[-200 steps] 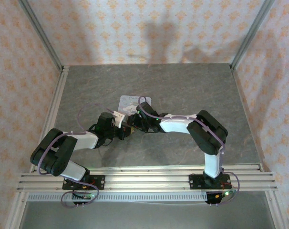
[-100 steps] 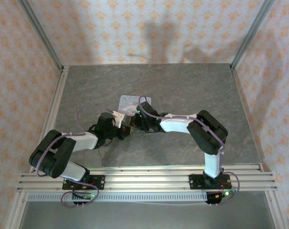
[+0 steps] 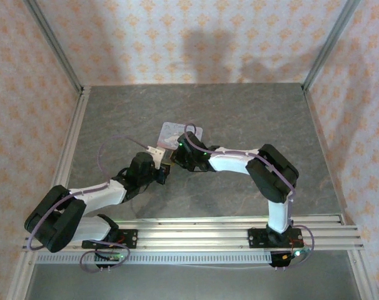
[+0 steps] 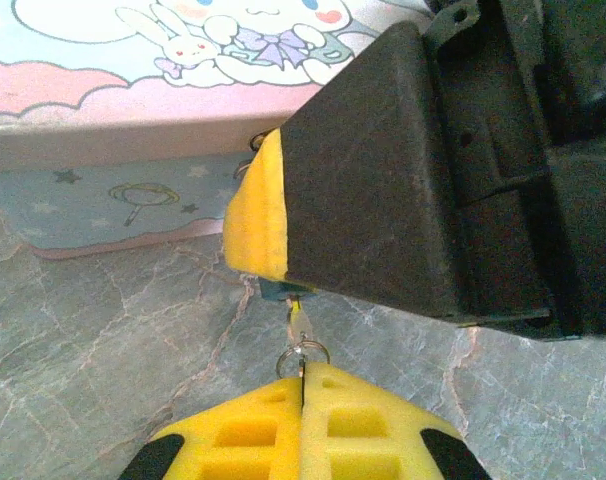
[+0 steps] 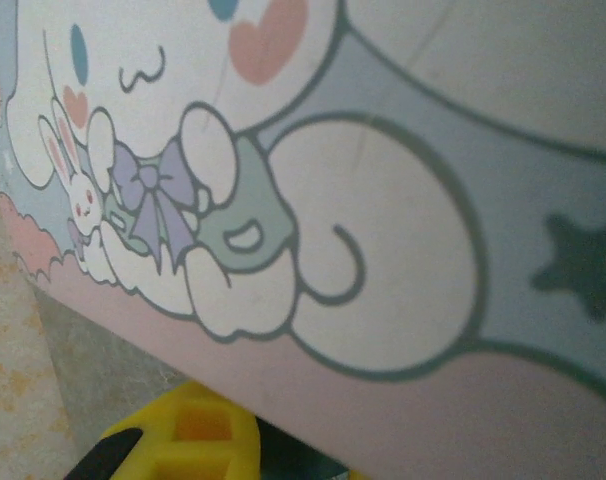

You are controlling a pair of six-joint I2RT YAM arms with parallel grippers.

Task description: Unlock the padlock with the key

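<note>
My left gripper should open from its hold on the ring on the key, move closer to the padlock and take the key's head (image 4: 299, 324) before it turns the key.
My left gripper (image 4: 303, 378) is shut, its yellow pads pinching the ring end of the thin silvery key (image 4: 298, 318). The key's blade runs up into the small teal padlock (image 4: 279, 291). That padlock peeks out from under a yellow-padded finger (image 4: 255, 215) of my right gripper (image 3: 175, 161), which is shut on it. In the right wrist view a yellow finger (image 5: 183, 440) sits beside the dark teal padlock (image 5: 293, 455). From above, the left gripper (image 3: 164, 169) meets the right one nose to nose at mid table.
The pale blue cartoon tin (image 3: 182, 131) lies just behind both grippers, its side wall (image 4: 113, 190) close to the padlock and its lid (image 5: 403, 250) under the right wrist camera. Grey marbled table (image 3: 239, 112) is open around it; patterned walls enclose three sides.
The right gripper has narrowed onto the padlock. The left arm's elbow has swung down and to the left while its gripper stayed at the padlock. The tin has shifted slightly.
</note>
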